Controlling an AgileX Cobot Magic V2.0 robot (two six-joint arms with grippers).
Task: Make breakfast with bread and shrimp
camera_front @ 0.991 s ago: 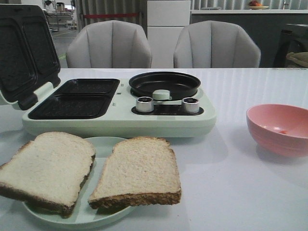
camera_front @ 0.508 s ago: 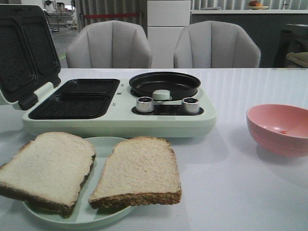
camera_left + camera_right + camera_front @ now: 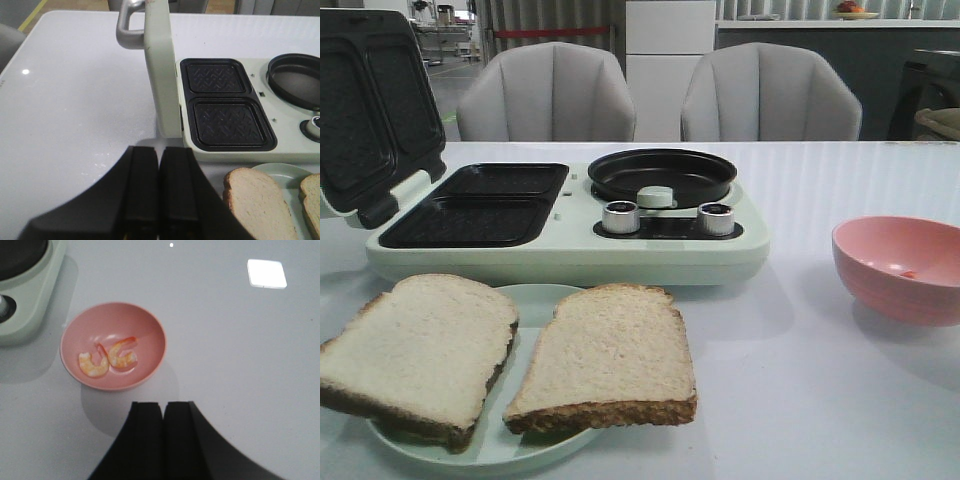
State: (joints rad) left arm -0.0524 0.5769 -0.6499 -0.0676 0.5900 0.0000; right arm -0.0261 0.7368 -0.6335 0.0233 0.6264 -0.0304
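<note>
The bread slice farther from the pink bowl should be grabbed next with my left gripper by its outer edge (image 3: 354, 346) (image 3: 228, 194), away from the other slice.
Two bread slices, the left slice (image 3: 415, 350) and the right slice (image 3: 608, 358), lie side by side on a pale green plate (image 3: 535, 300) at the front left; both slices also show in the left wrist view (image 3: 260, 205). Two curved pink-orange shrimp (image 3: 107, 358) lie in a pink bowl (image 3: 113, 345), which stands at the right in the front view (image 3: 900, 268). My left gripper (image 3: 158, 152) is shut and empty, above the table beside the plate. My right gripper (image 3: 164, 407) is shut and empty, above the table near the bowl. Neither gripper shows in the front view.
A pale green breakfast maker (image 3: 570, 240) stands behind the plate, its lid (image 3: 365, 100) raised, with two black sandwich plates (image 3: 480, 205), a round black pan (image 3: 662, 175), a pale green knob (image 3: 655, 197) and two metal dials (image 3: 620, 217). Two grey chairs (image 3: 548, 95) stand behind the table.
</note>
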